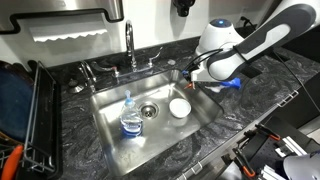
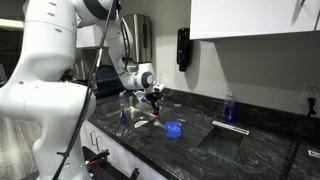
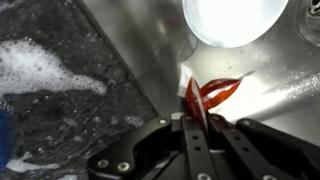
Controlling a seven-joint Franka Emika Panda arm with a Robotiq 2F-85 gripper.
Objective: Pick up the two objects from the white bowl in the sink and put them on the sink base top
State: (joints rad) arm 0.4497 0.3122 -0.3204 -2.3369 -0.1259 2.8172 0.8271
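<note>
Next, my gripper lets go of the thin orange-red piece on the dark countertop [image 1: 212, 78] next to the end of the blue item that faces the sink.
My gripper [image 3: 196, 112] is shut on a thin orange-red piece [image 3: 208, 93], held above the sink's edge next to the dark marbled countertop [image 3: 70, 110]. The white bowl [image 3: 228, 18] sits below in the steel sink [image 3: 280, 70]; it also shows in an exterior view [image 1: 180, 107] right of the drain and looks empty there. In both exterior views the gripper [image 1: 192, 76] [image 2: 155, 98] hovers over the sink's right rim. A second orange-red piece does not show apart from the held one.
A clear blue-topped bottle [image 1: 130, 117] stands in the sink left of the drain. A blue item [image 1: 231, 84] lies on the countertop near the arm. The chrome faucet [image 1: 130, 45] stands behind the sink. A black wire dish rack [image 1: 35, 120] is at the left.
</note>
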